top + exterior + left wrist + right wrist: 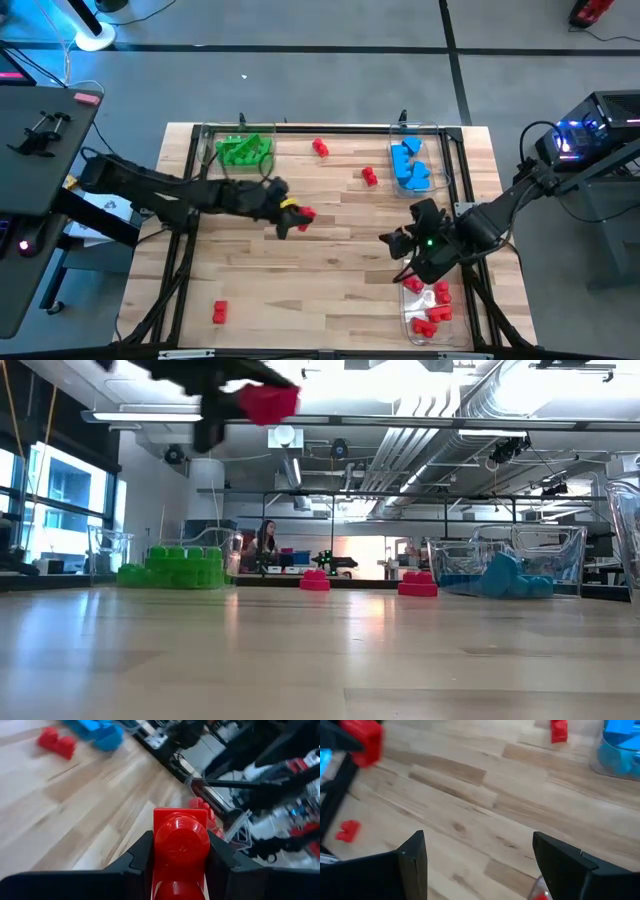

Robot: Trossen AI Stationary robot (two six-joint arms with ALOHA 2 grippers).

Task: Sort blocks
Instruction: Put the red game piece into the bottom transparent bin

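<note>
Next, I close my right gripper on the red tray's rim (403,303), on its side facing the table's middle, as the tray moves inward.
My left gripper (298,218) is over the middle of the table, shut on a red block (307,213) that shows high above the wood in the low view (268,402). Loose red blocks lie flat on the table at the far middle (320,147), right of it (369,176) and near left (220,312). Green blocks (243,151) fill the far-left tray, blue blocks (409,166) the far-right tray, red blocks (431,311) the near-right tray. My right gripper (480,855) hangs open above the table near the red tray, with nothing between its fingers. My left gripper pinches the red block by two opposite sides (159,851) between its two fingers (137,862). The fingers come from the table's left, slanting slightly down. The block is lifted clear of the table, its round studs (181,839) facing back toward the wrist camera.
Three clear trays stand along the edges: far left (212,135), far right (438,132), near right (408,322). A black frame (190,190) borders the table. Bare wood lies between the two grippers. A person (266,540) sits far off in the room behind.
</note>
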